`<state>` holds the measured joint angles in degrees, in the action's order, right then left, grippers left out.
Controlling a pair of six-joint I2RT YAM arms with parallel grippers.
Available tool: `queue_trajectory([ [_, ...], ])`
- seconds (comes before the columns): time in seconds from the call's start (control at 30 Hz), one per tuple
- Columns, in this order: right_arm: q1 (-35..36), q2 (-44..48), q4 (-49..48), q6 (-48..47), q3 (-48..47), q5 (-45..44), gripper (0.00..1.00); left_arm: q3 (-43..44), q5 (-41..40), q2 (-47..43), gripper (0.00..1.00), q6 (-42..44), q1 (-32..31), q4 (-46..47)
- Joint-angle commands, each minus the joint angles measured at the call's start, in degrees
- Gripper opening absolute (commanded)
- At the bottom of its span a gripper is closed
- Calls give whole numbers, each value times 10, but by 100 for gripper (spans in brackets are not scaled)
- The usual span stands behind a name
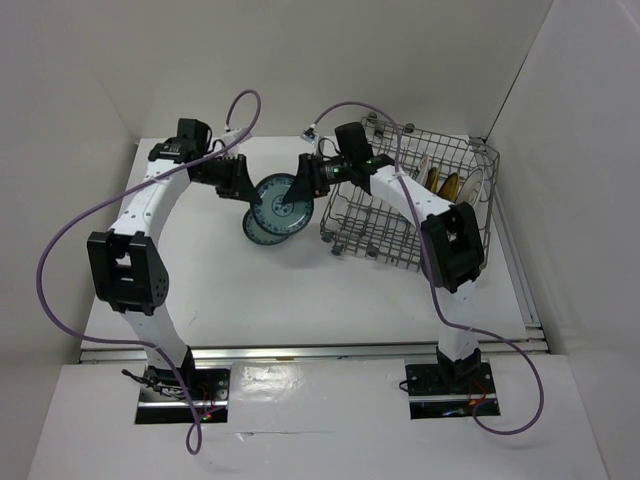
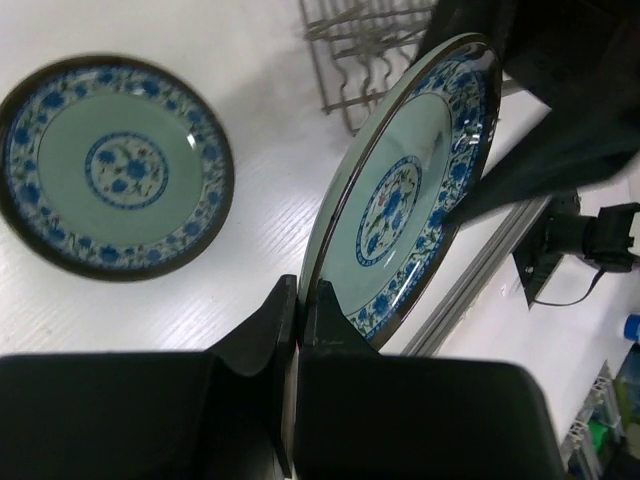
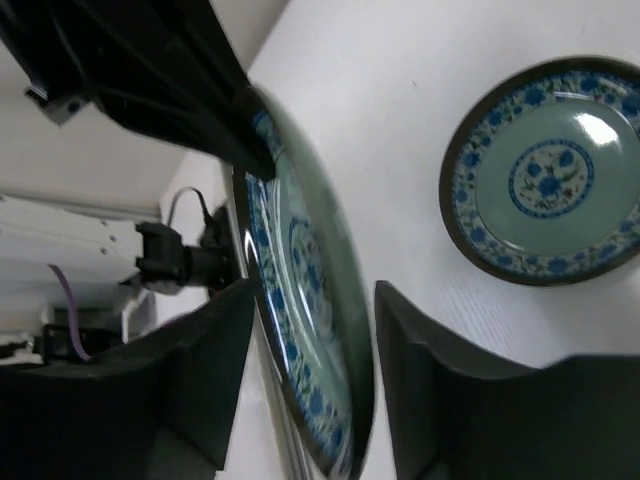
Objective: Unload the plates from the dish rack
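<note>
My left gripper will release the hanging teal patterned plate on top of the plate lying flat on the table [image 1: 269, 226] [image 2: 118, 167].
A teal patterned plate [image 1: 283, 195] [image 2: 410, 190] [image 3: 310, 330] hangs on edge above the table, between the two grippers. My left gripper [image 1: 248, 190] [image 2: 300, 300] is shut on its rim from the left. My right gripper [image 1: 305, 180] [image 3: 315, 290] straddles the opposite rim with its jaws open, and a gap shows beside the plate. Another teal patterned plate [image 1: 262, 228] [image 2: 115, 165] [image 3: 548, 170] lies flat on the table just below. The dish rack [image 1: 400, 215] [image 2: 360, 40] stands to the right, with an amber plate [image 1: 450, 185] and a white plate [image 1: 472, 183] upright in its far end.
White walls close in the table on the left, back and right. A purple cable [image 1: 70, 230] loops off the left arm. The right arm's forearm [image 1: 415, 200] reaches across the top of the rack.
</note>
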<state>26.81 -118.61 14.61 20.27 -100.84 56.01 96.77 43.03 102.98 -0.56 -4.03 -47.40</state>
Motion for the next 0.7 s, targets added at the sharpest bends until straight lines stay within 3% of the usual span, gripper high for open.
queue_trajectory([
  [0.0, 8, 12, 58, -34, -31, -42, 61, -12, -4, 16, 0, -24, 31, 17],
  [0.1, -10, 52, 97, -52, -13, -132, 70, -18, -25, 39, 0, -52, 63, 24],
  [0.2, -32, 88, 105, -52, 13, -192, 71, -18, -37, 62, 0, -52, 68, 29],
  [0.37, -84, 138, 132, -59, 34, -222, 71, 8, -41, 140, 0, -64, 68, 29],
  [0.67, -117, 179, 153, -66, 57, -239, 71, 37, -81, 216, 0, -59, 68, 24],
])
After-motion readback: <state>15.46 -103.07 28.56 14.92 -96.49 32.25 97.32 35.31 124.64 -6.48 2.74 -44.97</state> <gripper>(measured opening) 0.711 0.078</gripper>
